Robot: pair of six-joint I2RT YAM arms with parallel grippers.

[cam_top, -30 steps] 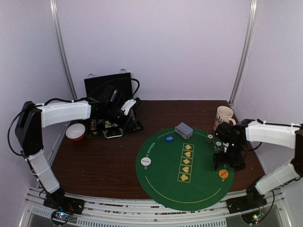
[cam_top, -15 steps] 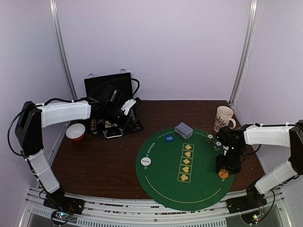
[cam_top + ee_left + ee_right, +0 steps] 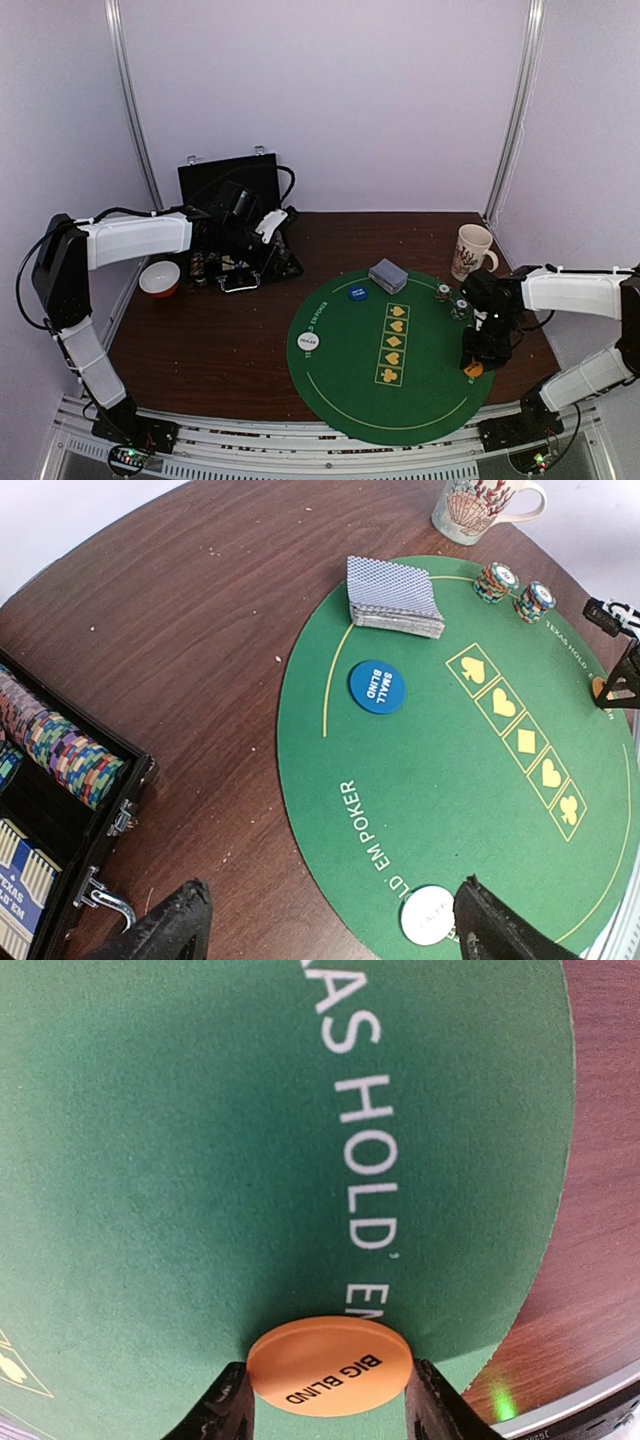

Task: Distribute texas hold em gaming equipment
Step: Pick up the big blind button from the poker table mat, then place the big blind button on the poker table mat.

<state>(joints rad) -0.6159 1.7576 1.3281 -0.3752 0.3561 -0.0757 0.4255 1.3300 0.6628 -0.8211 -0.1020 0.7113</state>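
Observation:
Next, my right gripper sets the orange BIG BLIND disc down on the curved line at the green mat's near edge [image 3: 387, 427].
An orange disc [image 3: 328, 1365] marked BIG BLIND lies on the green mat [image 3: 180, 1160] near its right edge. My right gripper [image 3: 330, 1395] is shut on it, one finger against each side; from above it shows as the orange disc [image 3: 473, 369] under the right gripper [image 3: 478, 360]. A grey-blue-backed deck of cards [image 3: 393, 597] sits at the mat's far side. Two small chip stacks [image 3: 515, 590], a blue SMALL BLIND disc [image 3: 377, 687] and a white dealer disc [image 3: 428, 915] also rest on the mat. My left gripper [image 3: 335, 930] hangs open and empty beside the chip case [image 3: 60, 820].
The black chip case [image 3: 228, 180] stands open at the back left, with rows of chips [image 3: 70, 755] inside. A red-and-white bowl [image 3: 160, 277] sits left of it. A cream printed mug [image 3: 472, 248] stands behind the right arm, off the mat.
My right gripper has moved towards the mat's near right edge, come down over the orange disc and closed on it. The left arm has not moved.

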